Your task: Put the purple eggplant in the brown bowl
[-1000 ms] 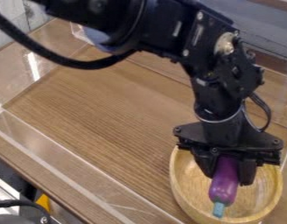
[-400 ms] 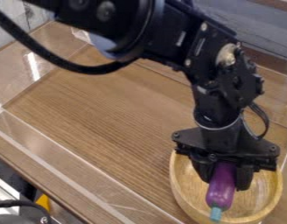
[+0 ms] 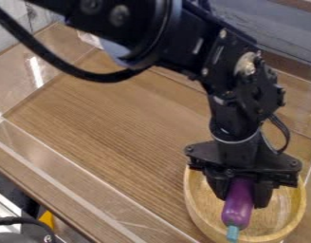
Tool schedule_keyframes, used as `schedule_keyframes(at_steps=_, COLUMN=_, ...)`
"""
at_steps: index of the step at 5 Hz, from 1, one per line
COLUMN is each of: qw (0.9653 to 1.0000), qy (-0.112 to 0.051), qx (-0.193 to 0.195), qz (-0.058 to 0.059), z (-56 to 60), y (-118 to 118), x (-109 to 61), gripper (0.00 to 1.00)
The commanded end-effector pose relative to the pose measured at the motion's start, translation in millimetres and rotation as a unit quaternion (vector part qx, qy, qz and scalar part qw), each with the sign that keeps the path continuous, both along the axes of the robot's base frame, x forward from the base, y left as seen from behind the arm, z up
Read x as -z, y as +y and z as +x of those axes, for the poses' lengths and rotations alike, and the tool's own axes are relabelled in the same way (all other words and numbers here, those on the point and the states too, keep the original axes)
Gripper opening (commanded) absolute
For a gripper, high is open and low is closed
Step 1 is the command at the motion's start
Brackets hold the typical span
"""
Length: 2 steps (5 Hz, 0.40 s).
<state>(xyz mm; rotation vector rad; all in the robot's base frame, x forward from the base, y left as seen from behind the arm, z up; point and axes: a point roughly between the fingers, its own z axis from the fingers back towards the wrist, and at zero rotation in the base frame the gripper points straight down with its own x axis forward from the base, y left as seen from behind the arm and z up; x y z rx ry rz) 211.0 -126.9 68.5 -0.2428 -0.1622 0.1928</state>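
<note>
Next, I release the purple eggplant on the brown bowl's bottom near its front rim [image 3: 234, 210].
The purple eggplant [image 3: 238, 202] hangs stem-down, its teal tip [image 3: 230, 231] pointing into the brown bowl [image 3: 197, 203] at the lower right of the table. My gripper [image 3: 243, 184] is shut on the eggplant's upper end, directly above the bowl's inside. The black arm reaches in from the upper left and hides the bowl's far rim. I cannot tell whether the teal tip touches the bowl's floor.
The wooden tabletop [image 3: 107, 123] spreads to the left of the bowl. Clear acrylic walls [image 3: 45, 152] run along the table's left and front edges. The bowl sits close to the front right corner.
The eggplant and gripper have shifted only slightly to the left and down over the bowl; the grip is unchanged.
</note>
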Motion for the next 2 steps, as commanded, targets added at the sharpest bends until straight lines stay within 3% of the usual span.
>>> schedule_keyframes(at_steps=1, qw=1.0000, qy=-0.004, qx=0.003, qz=-0.001, z=0.1, y=-2.1, x=-1.4, gripper=0.00)
schedule_keyframes(at_steps=2, qw=1.0000, qy=0.000, qx=0.000, qz=0.002, z=-0.5, y=-1.8, x=1.1, gripper=0.00)
